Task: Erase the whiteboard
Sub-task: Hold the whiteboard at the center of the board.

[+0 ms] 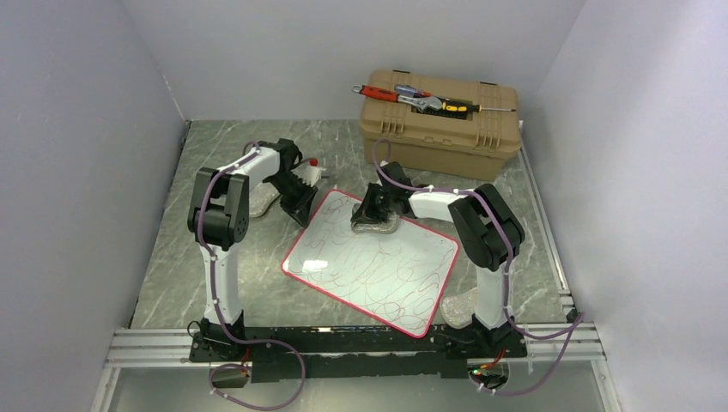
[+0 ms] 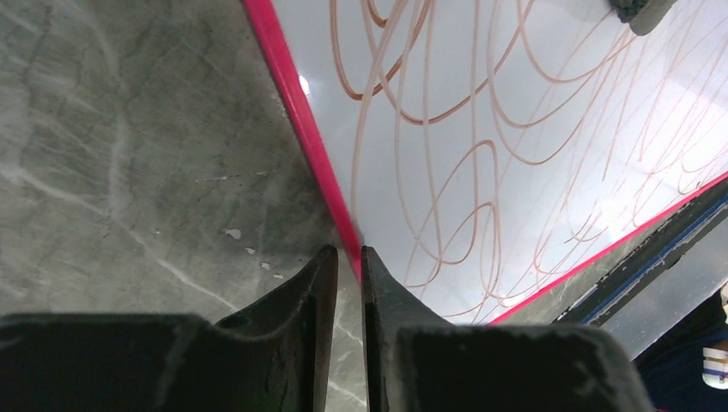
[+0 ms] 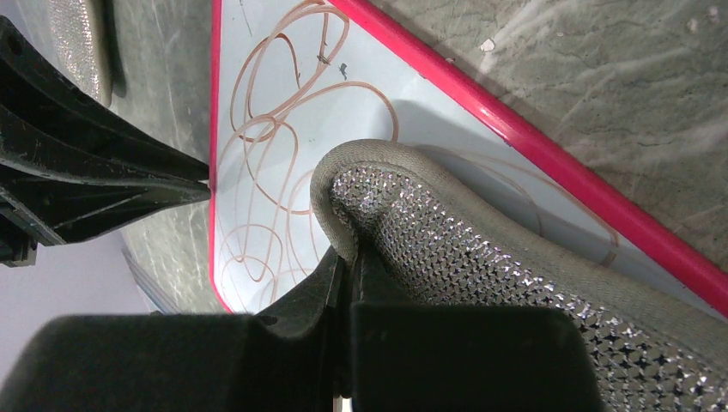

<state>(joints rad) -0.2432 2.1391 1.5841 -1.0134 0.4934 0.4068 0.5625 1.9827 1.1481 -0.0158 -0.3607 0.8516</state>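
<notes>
The whiteboard's red rim has a gap around it inside my left gripper's fingers. I should reseat them and pinch that rim [image 2: 352, 256] to steady the whiteboard for wiping.
The whiteboard [image 1: 369, 266] lies flat on the marble table, white with a red rim and covered in thin reddish scribbles [image 2: 481, 129]. My right gripper [image 1: 375, 215] is shut on a grey sparkly cloth [image 3: 481, 249], and the cloth rests on the board's far edge [image 3: 549, 163]. My left gripper [image 2: 348, 251] sits midway along the board's left edge. Its jaws stand a narrow gap apart, tips right at the red rim [image 2: 300, 112], and the rim runs behind the right fingertip. The table shows through the gap.
A tan toolbox [image 1: 442, 129] stands at the back with hand tools [image 1: 421, 97] lying on its lid. A second sparkly cloth [image 1: 262, 202] lies under the left arm, and a third [image 1: 459, 307] by the right arm's base. A small red-capped item [image 1: 313, 163] lies behind the left gripper.
</notes>
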